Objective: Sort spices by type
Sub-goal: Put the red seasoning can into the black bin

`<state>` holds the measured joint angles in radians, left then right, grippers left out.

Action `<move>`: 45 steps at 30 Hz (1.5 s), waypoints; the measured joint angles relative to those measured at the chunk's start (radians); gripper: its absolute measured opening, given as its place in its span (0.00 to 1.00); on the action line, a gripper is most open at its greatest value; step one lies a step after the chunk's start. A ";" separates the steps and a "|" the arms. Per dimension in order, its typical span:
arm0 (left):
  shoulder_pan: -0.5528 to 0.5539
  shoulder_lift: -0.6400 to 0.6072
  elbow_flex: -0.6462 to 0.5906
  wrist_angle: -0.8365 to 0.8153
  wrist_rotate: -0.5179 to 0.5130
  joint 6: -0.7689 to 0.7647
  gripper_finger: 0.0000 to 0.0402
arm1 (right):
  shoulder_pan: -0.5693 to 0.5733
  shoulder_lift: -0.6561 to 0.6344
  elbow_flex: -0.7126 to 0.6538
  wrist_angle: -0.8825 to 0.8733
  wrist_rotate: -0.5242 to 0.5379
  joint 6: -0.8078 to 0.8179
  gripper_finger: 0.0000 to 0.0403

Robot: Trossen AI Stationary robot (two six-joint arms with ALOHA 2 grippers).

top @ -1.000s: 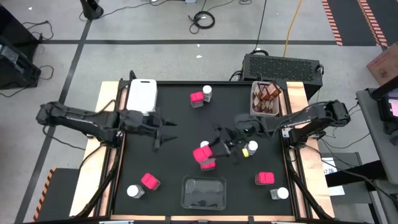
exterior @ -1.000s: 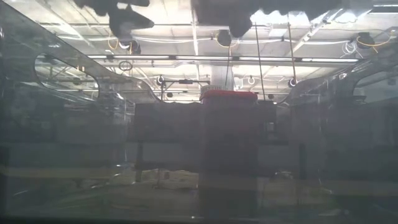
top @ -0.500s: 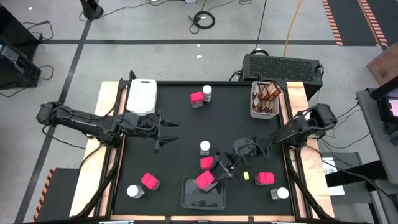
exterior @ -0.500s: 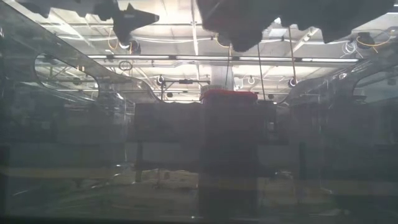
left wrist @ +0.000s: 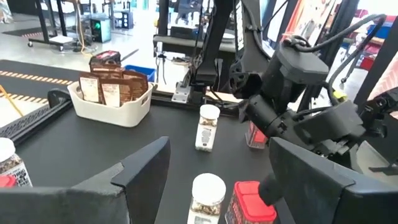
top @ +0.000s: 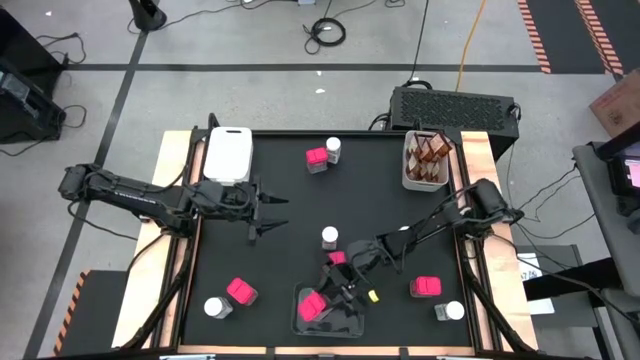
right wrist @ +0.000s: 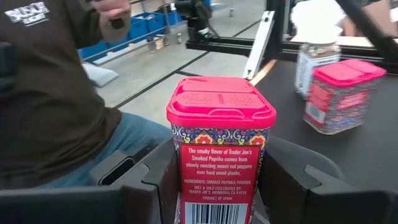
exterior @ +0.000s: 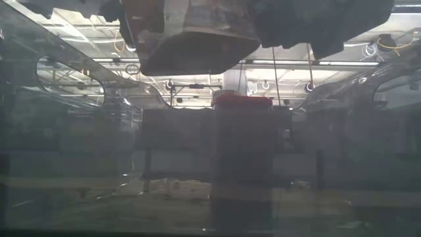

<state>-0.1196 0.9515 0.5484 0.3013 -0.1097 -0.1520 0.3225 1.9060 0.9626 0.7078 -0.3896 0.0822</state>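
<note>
I should release the right gripper's pink box inside the clear tray [top: 316, 315] at the table's near edge. The box is now over that tray.
My right gripper [top: 322, 303] is shut on a bright pink square-topped spice box [top: 311, 306] over the clear tray [top: 345, 322] at the near edge; the box fills the right wrist view [right wrist: 221, 137]. My left gripper [top: 266, 213] is open and empty at the table's left middle. Other pink boxes stand on the table at the far middle [top: 317, 158], mid-table [top: 338, 258], near left [top: 240, 291] and near right [top: 426, 287]. Clear white-lidded jars stand at the far middle [top: 333, 148], mid-table [top: 329, 237], near left [top: 213, 307] and near right [top: 452, 310]. My right gripper pinches the pink box by two opposite sides of its lower body [right wrist: 186, 186] between its two fingers [right wrist: 155, 180]. The fingers come slanting down from the table's right. The box stands upright in the hold, lid up, over the clear tray.
A white basket [top: 408, 175] with brown packets [top: 430, 152] stands at the far right. A white rectangular tray [top: 228, 152] lies at the far left. A small yellow thing [top: 372, 295] is on my right gripper. A person shows beyond the table [right wrist: 50, 93].
My right gripper has carried the pink box from mid-table toward the near edge and a little left, and now has it over the clear tray. A second pink box has stayed at mid-table.
</note>
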 joint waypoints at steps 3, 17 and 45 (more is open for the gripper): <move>-0.001 0.000 0.000 0.002 0.000 -0.006 0.69 | 0.000 0.028 0.029 0.003 -0.031 -0.001 0.41; -0.001 0.000 0.000 0.004 0.003 -0.053 0.69 | 0.009 0.091 0.054 -0.030 -0.030 -0.066 0.41; -0.001 0.000 0.000 0.004 0.000 -0.078 0.69 | 0.026 0.091 0.054 -0.113 -0.026 -0.121 0.55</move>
<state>-0.1204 0.9516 0.5484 0.3058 -0.1101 -0.2303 0.3481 1.9972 1.0164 0.5945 -0.4156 -0.0391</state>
